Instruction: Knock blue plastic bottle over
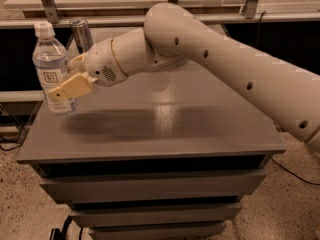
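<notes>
Next, my gripper lays the blue plastic bottle down on its side on the grey cabinet top beside my forearm [212, 88].
The blue plastic bottle [50, 66] is held nearly upright in my gripper near the left edge of the grey cabinet top [165, 124]. It is clear with a white cap and a blue-and-white label. My gripper [65, 86] is at the bottle's right side at label height, and its tan tip overlaps the lower part of the bottle. The arm reaches in from the right across the top. The bottle's lower right side is hidden behind the gripper.
A slim silver can [81, 33] stands just behind my wrist at the back left. The cabinet's left edge is close to the bottle. A shelf rail with metal posts [47, 1] runs behind the cabinet. Cables lie on the floor at left.
</notes>
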You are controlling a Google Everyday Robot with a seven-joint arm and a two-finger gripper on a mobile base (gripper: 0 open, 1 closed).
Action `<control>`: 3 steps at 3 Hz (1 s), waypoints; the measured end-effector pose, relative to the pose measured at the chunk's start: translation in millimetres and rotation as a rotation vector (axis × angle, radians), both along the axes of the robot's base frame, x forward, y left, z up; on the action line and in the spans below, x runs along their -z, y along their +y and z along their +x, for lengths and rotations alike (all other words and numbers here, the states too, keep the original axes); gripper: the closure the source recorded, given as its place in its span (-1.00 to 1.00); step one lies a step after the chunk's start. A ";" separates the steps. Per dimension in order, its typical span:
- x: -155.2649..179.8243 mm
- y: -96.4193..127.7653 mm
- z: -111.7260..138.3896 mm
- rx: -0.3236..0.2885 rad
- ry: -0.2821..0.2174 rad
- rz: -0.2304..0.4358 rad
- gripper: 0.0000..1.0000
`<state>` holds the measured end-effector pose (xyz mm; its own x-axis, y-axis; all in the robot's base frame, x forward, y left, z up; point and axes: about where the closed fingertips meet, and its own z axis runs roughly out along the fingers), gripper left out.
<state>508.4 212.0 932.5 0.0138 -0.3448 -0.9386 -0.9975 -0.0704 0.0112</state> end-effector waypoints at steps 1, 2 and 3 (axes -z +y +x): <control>-37.6 -56.8 -5.0 0.056 -0.085 -0.071 1.00; -74.0 -105.7 -5.0 0.141 -0.184 -0.243 1.00; -73.9 -139.4 4.6 0.204 -0.225 -0.483 1.00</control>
